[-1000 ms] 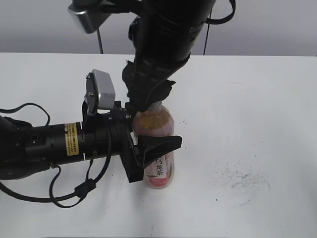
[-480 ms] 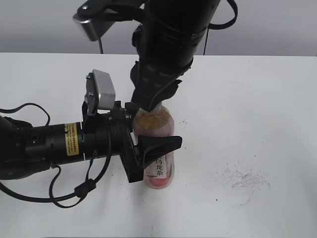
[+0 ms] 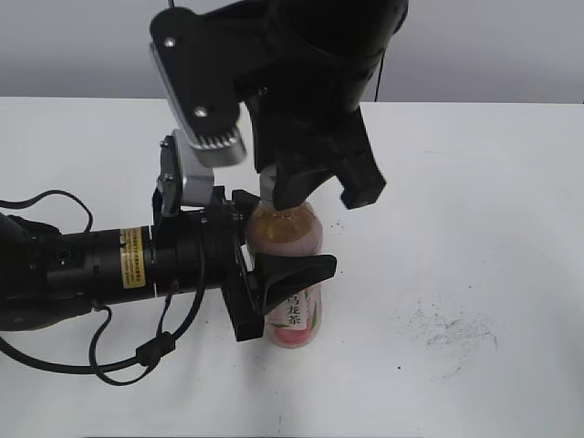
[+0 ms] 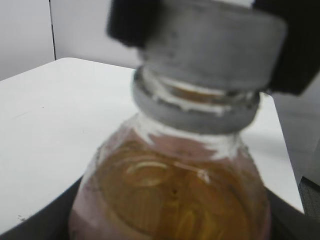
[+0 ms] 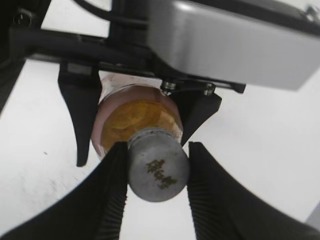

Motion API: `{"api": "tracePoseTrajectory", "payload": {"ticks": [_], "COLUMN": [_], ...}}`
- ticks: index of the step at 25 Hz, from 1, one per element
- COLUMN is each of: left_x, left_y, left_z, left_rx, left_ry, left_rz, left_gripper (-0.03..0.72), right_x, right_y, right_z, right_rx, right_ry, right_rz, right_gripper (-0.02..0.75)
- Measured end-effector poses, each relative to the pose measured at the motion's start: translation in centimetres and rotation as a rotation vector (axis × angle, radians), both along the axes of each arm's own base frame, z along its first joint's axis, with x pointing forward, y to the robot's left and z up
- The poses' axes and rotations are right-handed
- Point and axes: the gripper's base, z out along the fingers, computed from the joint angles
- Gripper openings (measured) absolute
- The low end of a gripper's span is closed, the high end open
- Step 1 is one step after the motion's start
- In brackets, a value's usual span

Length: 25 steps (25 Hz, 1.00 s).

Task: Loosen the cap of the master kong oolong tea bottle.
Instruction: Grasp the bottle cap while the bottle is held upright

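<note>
The grey cap will go down from my right gripper at the far edge of the table's dark scuff marks (image 3: 433,314).
The master kong oolong tea bottle (image 3: 290,234) stands upright on the white table, amber tea showing above its pink label. My left gripper (image 3: 283,278) comes in from the left and is shut on the bottle's body. My right gripper (image 3: 278,196) comes down from above and hides the cap in the exterior view. In the right wrist view its two black ribbed fingers (image 5: 156,150) press both sides of the grey cap (image 5: 158,171), with the bottle's shoulder (image 5: 130,122) below. The left wrist view shows the cap (image 4: 210,45) and the bottle (image 4: 175,190) close up and blurred.
The white table (image 3: 474,201) has dark scuff marks at the front right (image 3: 447,324). The left arm's black cable (image 3: 55,205) loops over the table at the left. A grey wall stands behind the table.
The right gripper has turned about the cap; its wrist and grey camera housing have swung round to face the front left. The bottle and the left gripper have stayed in place.
</note>
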Motion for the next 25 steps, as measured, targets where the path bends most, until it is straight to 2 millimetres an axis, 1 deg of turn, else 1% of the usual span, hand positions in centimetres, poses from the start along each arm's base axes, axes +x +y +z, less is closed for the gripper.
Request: {"api": "tracePoseTrajectory", "payload": {"ticks": [7,11,13,14,17,19,22,25], "left_x": [0.0,0.0,0.0,0.0,0.0,0.0,0.0,0.0], "left_y": [0.0,0.0,0.0,0.0,0.0,0.0,0.0,0.0], "left_z": [0.0,0.0,0.0,0.0,0.0,0.0,0.0,0.0], "left_rx": [0.000,-0.002,-0.003,-0.003,-0.002,-0.003,-0.005,-0.005], "left_ry": [-0.001,0.003,0.003,0.003,0.002,0.001,0.007,0.008], "left_rz": [0.000,0.005,0.005,0.005,0.001,0.001,0.008,0.009], "left_gripper": [0.445,0.445,0.445,0.445,0.445,0.445,0.444,0.444], "right_x": [0.0,0.0,-0.1,-0.1,-0.1,-0.1,-0.3,-0.4], "right_y": [0.0,0.0,0.1,0.1,0.1,0.2,-0.1,-0.3], "right_z": [0.0,0.1,0.2,0.4,0.5,0.8,1.8,2.4], "right_rx": [-0.128,-0.191,-0.214,-0.222,-0.228,-0.230,-0.227,-0.233], "right_ry": [-0.217,-0.330,-0.371,-0.386,-0.396,-0.402,-0.434,-0.449], "right_rz": [0.747,1.129,1.277,1.330,1.390,1.403,1.401,1.394], "right_gripper": [0.271,0.271,0.271,0.271,0.271,0.270,0.269,0.269]}}
